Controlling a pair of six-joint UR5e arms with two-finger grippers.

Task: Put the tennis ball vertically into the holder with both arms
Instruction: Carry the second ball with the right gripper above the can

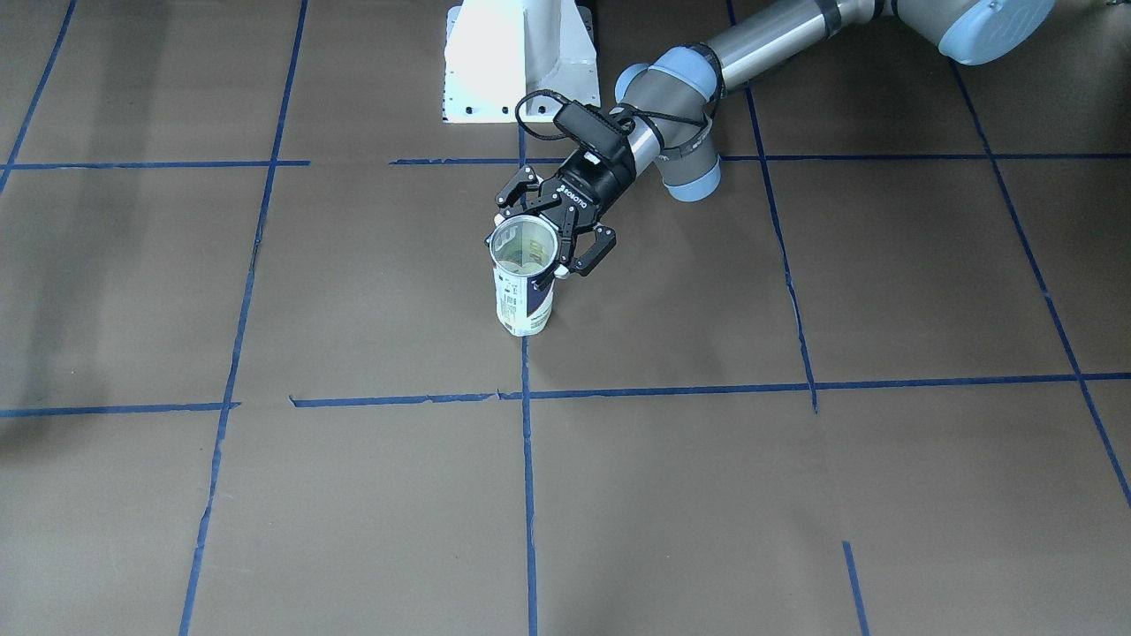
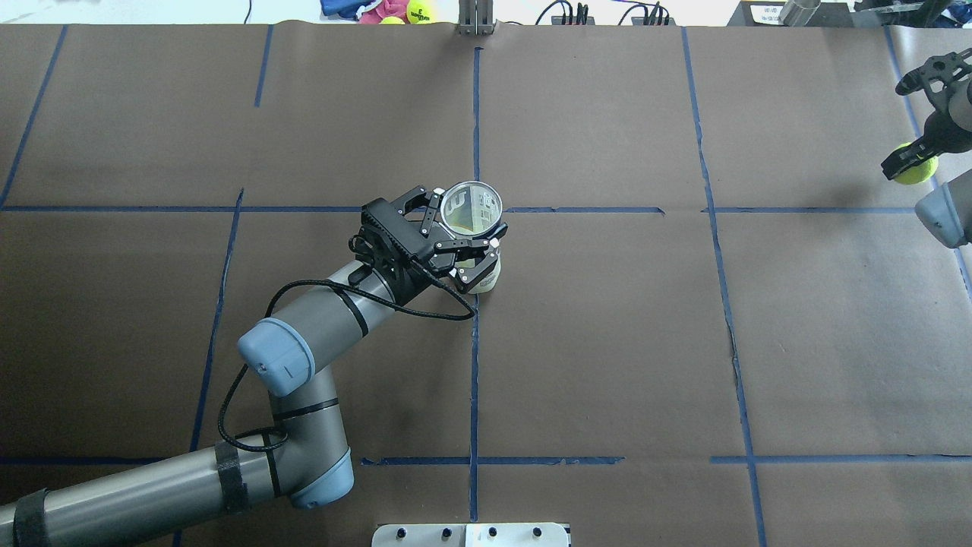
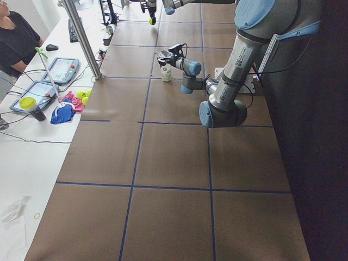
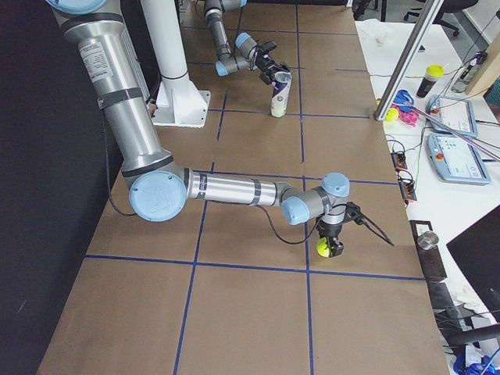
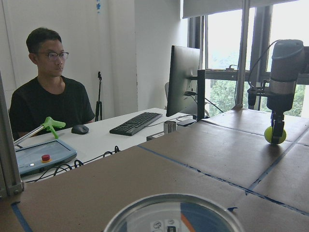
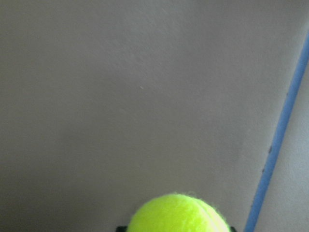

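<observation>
My right gripper is going to release the tennis ball in the opening of the holder point(image 1: 522, 242) that my left gripper is holding.
The holder point(image 1: 525, 303), a clear can with a navy and white label, stands upright and mouth up near the table's middle. My left gripper point(image 1: 541, 240) is shut on its upper part, one finger on each side below the metallic rim point(image 2: 471, 208). That rim point(image 5: 174, 213) fills the bottom of the left wrist view. Far off at the table's right end, my right gripper point(image 2: 911, 162) is shut on the tennis ball point(image 2: 914, 170), held just above the paper. The same ball point(image 4: 326, 249) hangs under the near arm's wrist, and its top point(image 6: 177, 215) shows in the right wrist view.
The white pedestal base point(image 1: 521, 62) stands behind the holder. Spare yellow balls and a pink and blue cloth point(image 2: 391, 11) lie past the far edge. A person point(image 5: 48, 96) sits at a desk with tablets point(image 3: 65, 69) beside a metal post point(image 3: 81, 38). Blue tape lines cross the brown paper.
</observation>
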